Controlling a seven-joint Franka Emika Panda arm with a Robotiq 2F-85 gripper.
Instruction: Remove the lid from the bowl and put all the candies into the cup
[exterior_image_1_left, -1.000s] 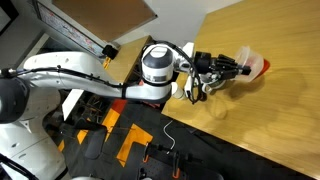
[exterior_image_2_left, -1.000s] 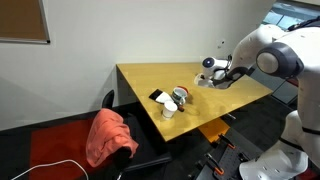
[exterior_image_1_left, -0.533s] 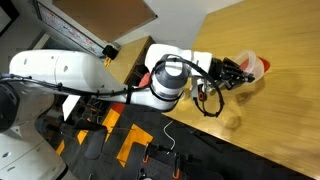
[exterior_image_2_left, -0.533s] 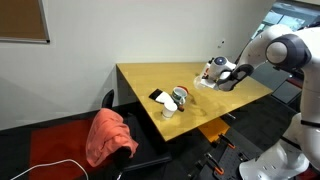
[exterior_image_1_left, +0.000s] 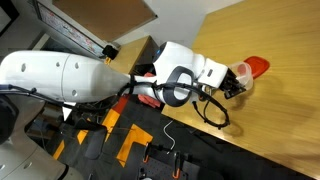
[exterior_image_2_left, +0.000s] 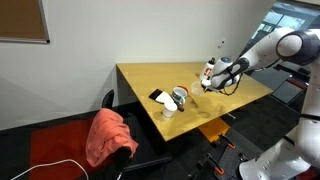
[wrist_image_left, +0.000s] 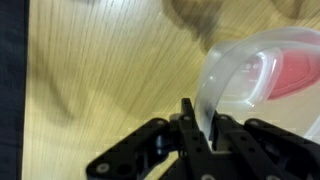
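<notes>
Next, I release the clear plastic bowl from my gripper onto the wooden table (exterior_image_1_left: 262, 82), setting it down just beside the red lid.
My gripper (wrist_image_left: 198, 125) is shut on the rim of a clear plastic bowl (wrist_image_left: 250, 80), which is held between the fingers. The red lid (wrist_image_left: 292, 76) shows through the clear bowl, just beyond it on the wooden table. In an exterior view the gripper (exterior_image_1_left: 236, 82) holds the clear bowl beside the red lid (exterior_image_1_left: 259, 66). In an exterior view the gripper (exterior_image_2_left: 209, 79) is right of a white round cup (exterior_image_2_left: 178, 96). The candies are too small to make out.
A black flat object (exterior_image_2_left: 157, 96) and a small pale object (exterior_image_2_left: 168, 111) lie by the cup near the table's front corner. A chair with a red cloth (exterior_image_2_left: 110, 135) stands in front of the table (exterior_image_2_left: 145, 78). Orange and black equipment (exterior_image_1_left: 120, 145) sits below the table edge.
The arm has swung toward the red lid and the wrist has turned. The gripper still holds the clear bowl, now close against the red lid.
</notes>
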